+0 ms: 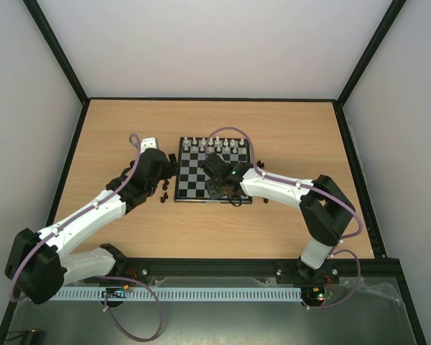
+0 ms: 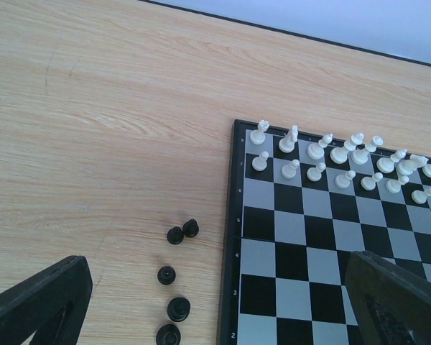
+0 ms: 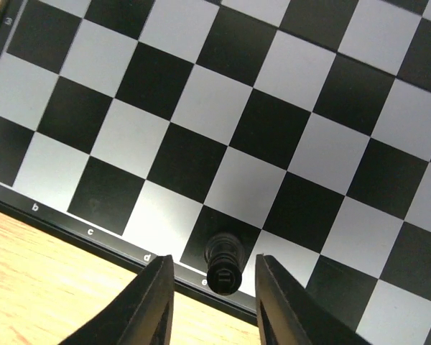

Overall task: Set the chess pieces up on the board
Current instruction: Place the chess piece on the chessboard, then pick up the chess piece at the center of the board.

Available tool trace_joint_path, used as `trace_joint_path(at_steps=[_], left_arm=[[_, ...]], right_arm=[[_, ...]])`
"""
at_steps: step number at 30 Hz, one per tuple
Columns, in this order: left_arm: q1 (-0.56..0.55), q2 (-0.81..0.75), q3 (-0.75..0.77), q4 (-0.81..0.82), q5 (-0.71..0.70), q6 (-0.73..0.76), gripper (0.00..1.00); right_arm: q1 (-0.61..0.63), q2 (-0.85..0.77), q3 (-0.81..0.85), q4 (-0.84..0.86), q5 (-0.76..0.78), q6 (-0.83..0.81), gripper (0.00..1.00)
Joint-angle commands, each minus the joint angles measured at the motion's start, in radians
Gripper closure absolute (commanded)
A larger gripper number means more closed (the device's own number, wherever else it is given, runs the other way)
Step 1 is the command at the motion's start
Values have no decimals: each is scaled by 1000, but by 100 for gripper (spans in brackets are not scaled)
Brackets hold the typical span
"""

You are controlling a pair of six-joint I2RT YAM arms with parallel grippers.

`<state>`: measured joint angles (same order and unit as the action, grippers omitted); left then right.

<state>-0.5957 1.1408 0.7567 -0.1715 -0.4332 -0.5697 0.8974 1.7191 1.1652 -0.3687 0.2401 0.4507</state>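
I need to next close my left gripper on the top of the larger black chess piece (image 1: 166, 182) (image 2: 178, 308), just nearer than the small black pawn that stands alone.
The board (image 1: 194, 180) lies mid-table with black and pale checks; it also shows in the left wrist view (image 2: 233, 215) and the right wrist view (image 3: 201, 108). Several tiny black chess pieces (image 2: 174, 234) stand on the wood left of the board. One black piece (image 3: 224, 264) stands upright on the dark e-file square at the board's near edge, between my right gripper's (image 3: 214, 302) opening fingers, just set down. My right gripper (image 1: 219, 171) hovers over the board's near right part. My left gripper (image 2: 215, 309) is open and empty above the loose pieces and the board's left edge.
White pieces (image 2: 345, 162) fill the board's two far rows. More black pieces (image 1: 163, 188) lie beside the board's left edge in the top view. Dark frame rails border the wooden table (image 1: 115, 122).
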Motion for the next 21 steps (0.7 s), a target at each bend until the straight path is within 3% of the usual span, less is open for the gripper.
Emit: trace_joint_path(at_steps=[1, 7, 15, 21], left_arm=[[1, -7, 10, -19, -26, -24, 1], [38, 60, 33, -34, -8, -37, 1], [44, 96, 69, -100, 6, -48, 2], [43, 128, 62, -152, 115, -68, 26]], right_arm=[[6, -71, 24, -52, 16, -2, 63], [-11, -204, -42, -68, 123, -7, 46], [-138, -349, -205, 4, 62, -9, 42], [-149, -378, -240, 33, 26, -13, 43]])
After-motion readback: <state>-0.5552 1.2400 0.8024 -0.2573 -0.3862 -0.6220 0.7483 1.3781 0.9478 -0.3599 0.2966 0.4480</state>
